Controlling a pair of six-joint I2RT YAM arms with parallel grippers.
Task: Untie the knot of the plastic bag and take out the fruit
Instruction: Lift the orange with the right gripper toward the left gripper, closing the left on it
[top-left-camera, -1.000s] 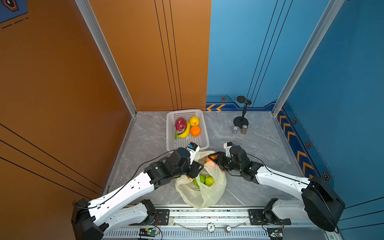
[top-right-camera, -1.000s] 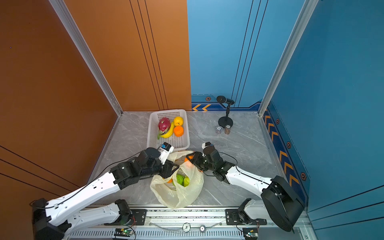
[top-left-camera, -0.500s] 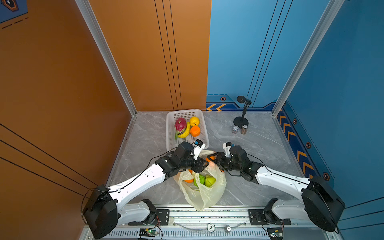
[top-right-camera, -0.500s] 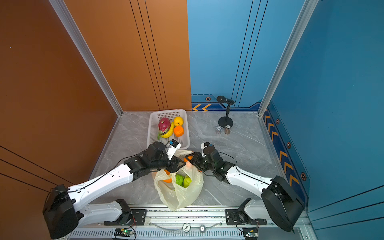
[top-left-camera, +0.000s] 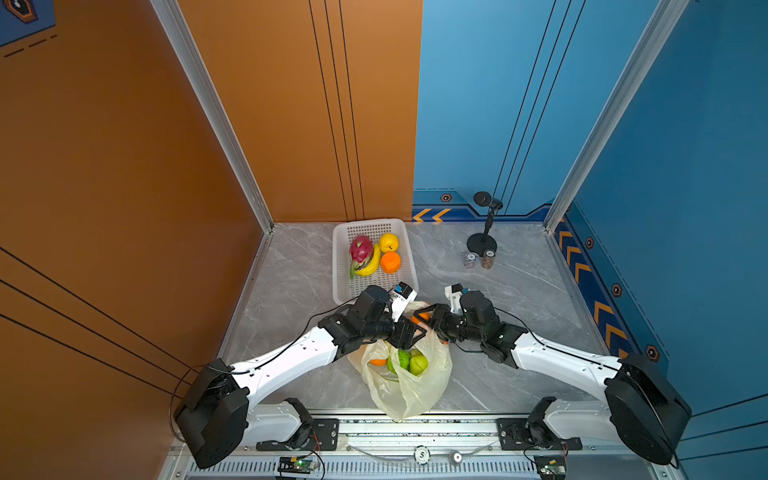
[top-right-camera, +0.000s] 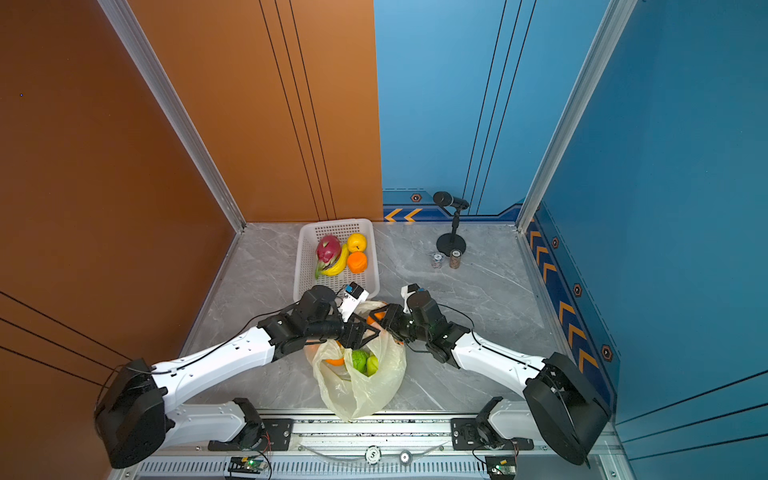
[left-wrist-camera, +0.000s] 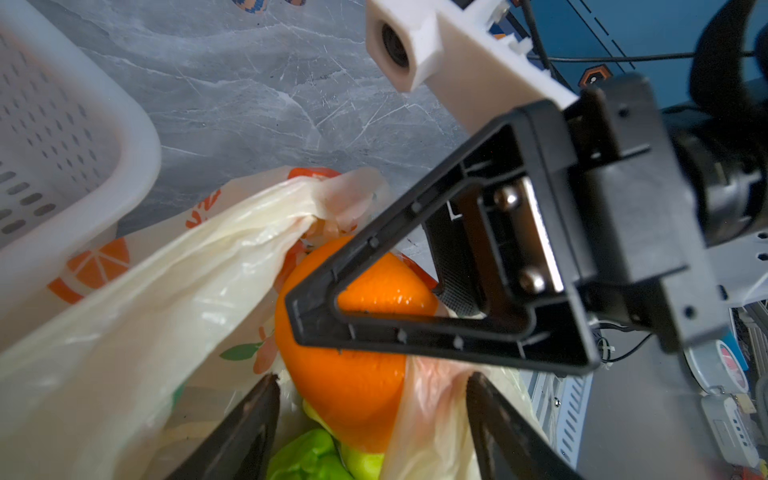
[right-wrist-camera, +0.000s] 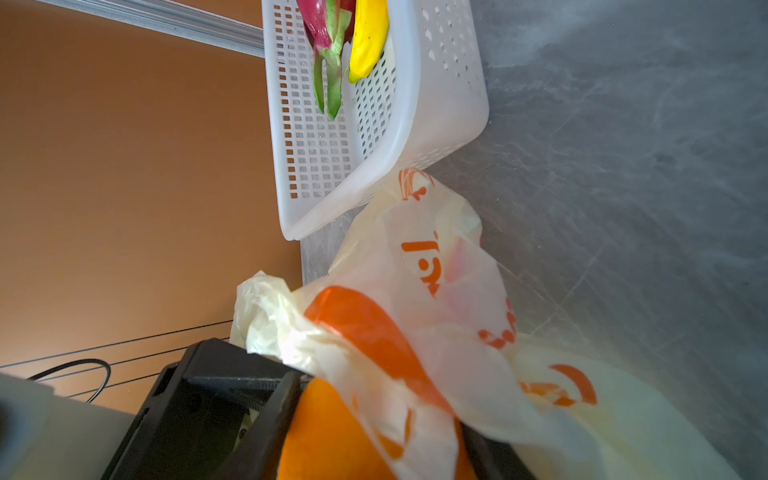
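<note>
A bag flap lies beside the orange within my left fingers; next I back off it and take the orange alone (left-wrist-camera: 342, 382).
The pale-yellow plastic bag (top-left-camera: 409, 386) (top-right-camera: 361, 386) lies open-mouthed near the front rail, holding green fruit (top-left-camera: 409, 361) and an orange (top-left-camera: 377, 361). No knot is in view. My right gripper (top-left-camera: 432, 320) (right-wrist-camera: 378, 411) is shut on another orange (right-wrist-camera: 332, 436) at the bag's far rim, with a fold of the bag draped over it. My left gripper (top-left-camera: 409, 332) (left-wrist-camera: 371, 377) faces it across the mouth, open. Its fingers straddle that same orange (left-wrist-camera: 353, 374) and a flap of plastic without pinching them.
A white perforated basket (top-left-camera: 409, 266) stands just behind the bag with a dragon fruit (top-left-camera: 360, 249), a banana (top-left-camera: 372, 264), a yellow fruit (top-left-camera: 388, 242) and an orange (top-left-camera: 390, 262). A microphone stand (top-left-camera: 482, 241) and two small cans (top-left-camera: 469, 260) are at the back right.
My left gripper has moved right along the bag's mouth toward the right gripper and has opened wider. The right gripper has kept still on the orange.
</note>
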